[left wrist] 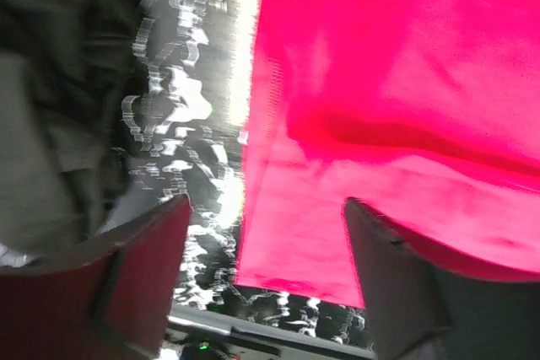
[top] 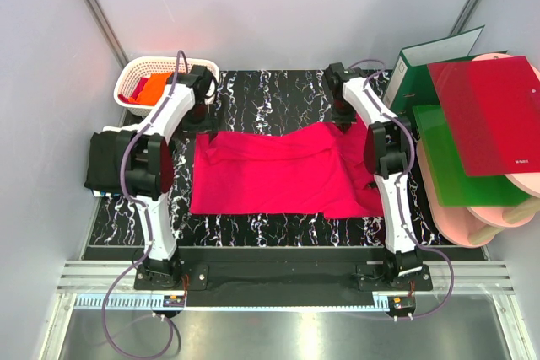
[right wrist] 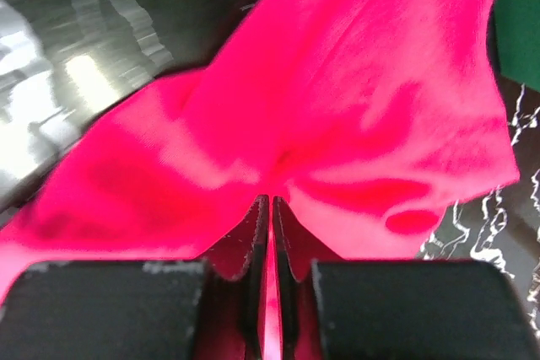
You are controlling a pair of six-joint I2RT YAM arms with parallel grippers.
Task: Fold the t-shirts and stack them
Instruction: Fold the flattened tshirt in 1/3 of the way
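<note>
The crimson-pink t-shirt has a slack fold running across it from my right gripper, so next my left gripper pinches the fold's loose end [top: 213, 151] and pulls it tight.
The crimson-pink t-shirt [top: 278, 170] lies spread across the middle of the black marbled table; it also shows in the left wrist view [left wrist: 405, 99] and the right wrist view [right wrist: 354, 99]. My right gripper [top: 344, 120] is at its far right edge and is shut [right wrist: 270, 204] on a bunched fold of it. My left gripper [top: 202, 111] hovers open [left wrist: 266, 242] above the shirt's far left corner, holding nothing. The black t-shirt [top: 105, 162] lies folded at the table's left edge, also in the left wrist view [left wrist: 59, 82]. The orange t-shirt [top: 152, 86] lies in the basket.
A white lattice basket [top: 133, 69] stands at the back left. At the right are a glossy red folder [top: 489, 115], a green folder [top: 460, 158], a green binder [top: 418, 73] and pink round boards [top: 498, 212]. Walls close in on both sides.
</note>
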